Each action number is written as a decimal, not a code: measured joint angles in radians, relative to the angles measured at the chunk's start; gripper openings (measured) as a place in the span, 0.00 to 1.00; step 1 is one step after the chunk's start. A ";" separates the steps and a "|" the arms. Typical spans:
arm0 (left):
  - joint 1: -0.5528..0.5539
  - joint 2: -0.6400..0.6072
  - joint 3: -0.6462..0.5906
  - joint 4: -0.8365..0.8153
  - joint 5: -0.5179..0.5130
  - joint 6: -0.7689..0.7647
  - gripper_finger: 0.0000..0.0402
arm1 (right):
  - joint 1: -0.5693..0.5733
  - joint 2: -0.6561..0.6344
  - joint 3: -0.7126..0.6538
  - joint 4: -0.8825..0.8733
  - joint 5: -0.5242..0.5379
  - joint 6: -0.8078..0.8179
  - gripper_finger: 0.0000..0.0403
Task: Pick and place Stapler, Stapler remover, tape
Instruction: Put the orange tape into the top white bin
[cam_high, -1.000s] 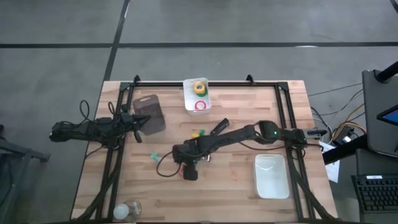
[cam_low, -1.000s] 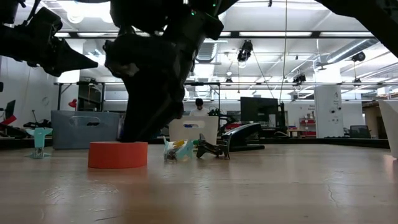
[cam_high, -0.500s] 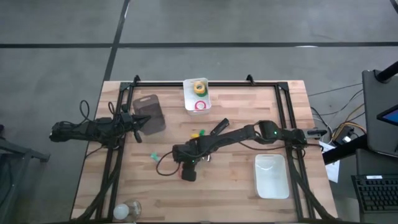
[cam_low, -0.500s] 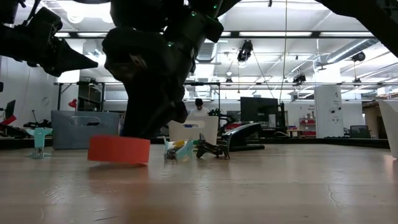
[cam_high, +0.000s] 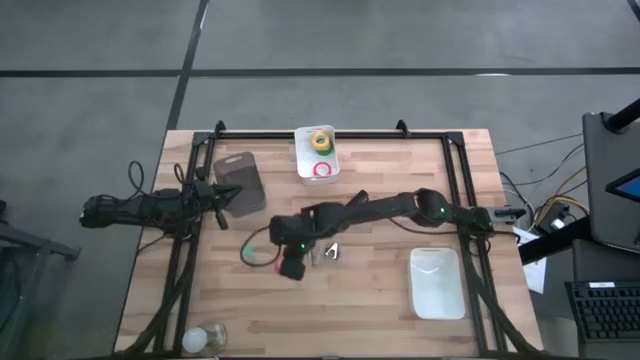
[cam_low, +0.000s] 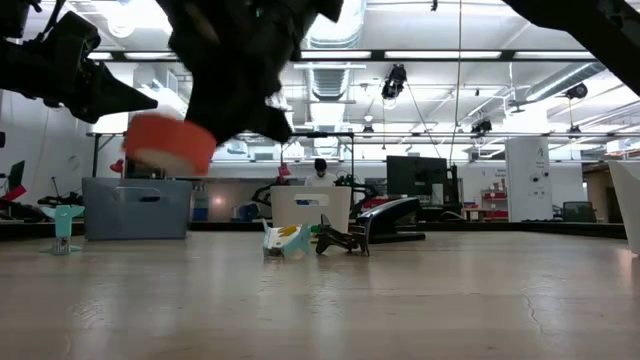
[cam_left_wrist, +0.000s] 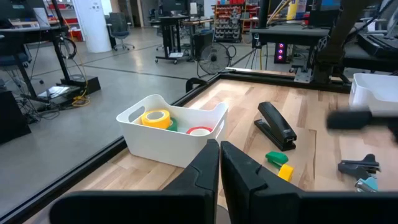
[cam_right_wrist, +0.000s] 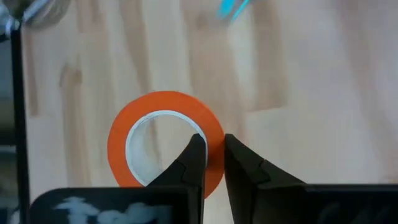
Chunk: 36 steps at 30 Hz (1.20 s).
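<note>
Next, I open my right gripper to let go of the tape roll on top of the red roll inside the white bin (cam_high: 322, 170). The tape roll is held well above the table now.
My right gripper (cam_high: 291, 264) is shut on a red tape roll (cam_low: 170, 145), held well above the table; in the high view the gripper hides most of the roll. The black stapler (cam_high: 352, 203) lies flat on the table, and it also shows in the left wrist view (cam_left_wrist: 277, 124). The dark staple remover (cam_high: 330, 252) lies near my right gripper. A white bin (cam_high: 305, 165) at the far edge holds a yellow, a green and a red roll. My left gripper (cam_high: 226, 200) is shut and empty at the left, beside a dark grey box (cam_high: 240, 182). My right gripper pinches the roll's ring wall (cam_right_wrist: 211, 127), one finger inside the pale core and one outside. The fingers come from above, pointing down. The roll is lifted clear of the table and hangs tilted below the fingers (cam_low: 170, 145).
A small green-and-yellow piece (cam_high: 318, 213) lies by the stapler. A teal piece (cam_right_wrist: 233, 7) lies on the table below my right gripper. A white tray (cam_high: 436, 282) sits at the right near side. A clear bulb-like object (cam_high: 205, 338) lies at the near left corner. A black frame (cam_high: 460, 190) borders the table.
My right gripper has risen and gone a little toward the far and left edges, holding the red tape roll. The roll lay flat on the table, then tipped up at one side, and now hangs tilted, clear of the table.
</note>
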 joint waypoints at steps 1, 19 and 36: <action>0.000 0.000 0.000 0.000 0.000 0.000 0.05 | -0.007 -0.001 0.030 -0.028 0.022 -0.008 0.08; 0.000 0.000 0.000 -0.003 0.000 0.000 0.05 | -0.294 -0.069 0.125 -0.235 0.256 0.032 0.08; 0.000 0.000 0.000 -0.007 0.000 0.000 0.05 | -0.531 -0.068 0.052 -0.311 0.207 0.113 0.08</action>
